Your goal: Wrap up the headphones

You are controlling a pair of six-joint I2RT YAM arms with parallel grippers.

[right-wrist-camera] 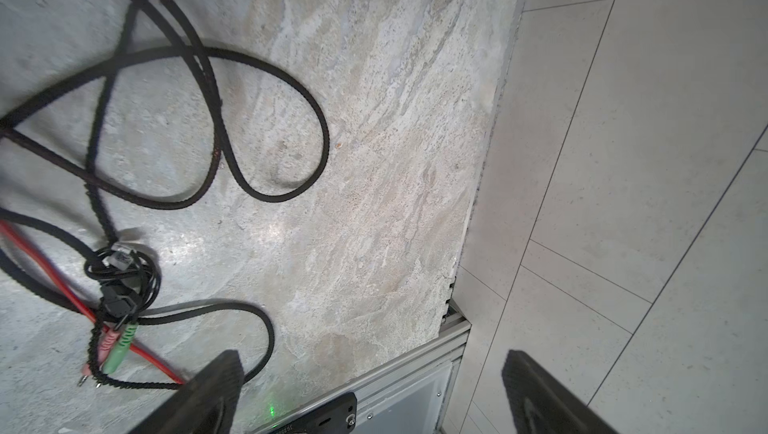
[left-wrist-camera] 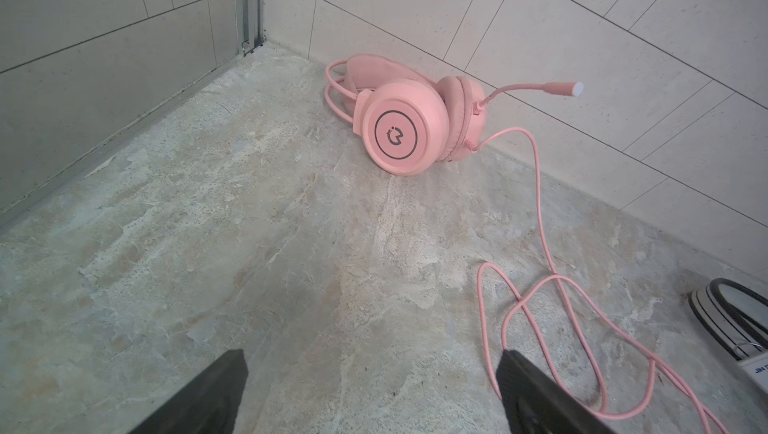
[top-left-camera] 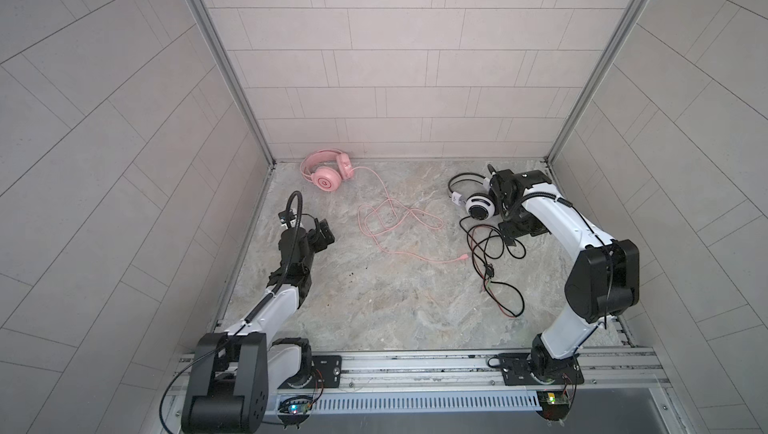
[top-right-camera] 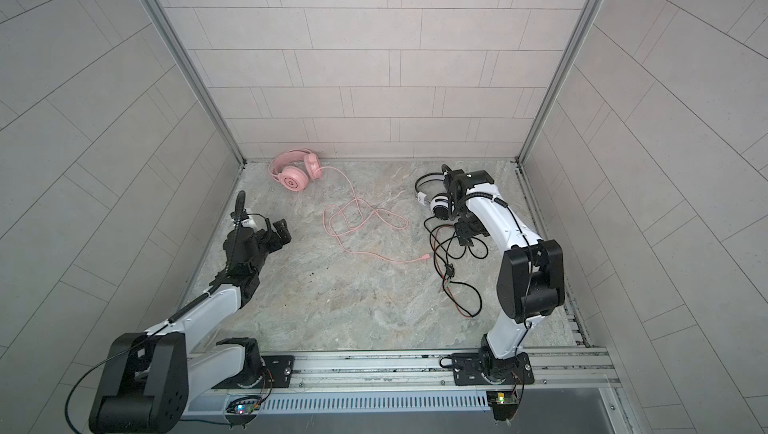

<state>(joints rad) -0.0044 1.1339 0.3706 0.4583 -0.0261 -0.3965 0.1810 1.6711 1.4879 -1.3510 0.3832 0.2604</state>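
Note:
My left gripper is set to close on the headband (top-left-camera: 305,174) (left-wrist-camera: 339,108) of the pink headphones, next to the earcup that has the round logo on it.
The pink headphones (top-left-camera: 326,172) (top-right-camera: 293,174) lie at the back wall, left of middle, microphone boom out (left-wrist-camera: 407,128). Their pink cable (top-left-camera: 411,211) (left-wrist-camera: 539,186) trails loose in loops toward the table's middle. The white-and-black headphones (top-left-camera: 478,205) (top-right-camera: 438,205) sit at the back right, with the black cable (top-left-camera: 487,272) (right-wrist-camera: 324,137) tangled in front. My left gripper (top-left-camera: 326,234) (left-wrist-camera: 370,361) is open and empty, short of the pink headset, one finger beside the pink cable. My right gripper (top-left-camera: 515,232) (right-wrist-camera: 372,359) hangs open beside the white earcup, holding nothing.
Tiled walls close in three sides, with metal posts at the back corners. An aluminium rail (top-left-camera: 415,363) carrying both arm bases runs along the front. A red wire (right-wrist-camera: 62,286) and pink and green jack plugs (right-wrist-camera: 116,344) lie in the black tangle.

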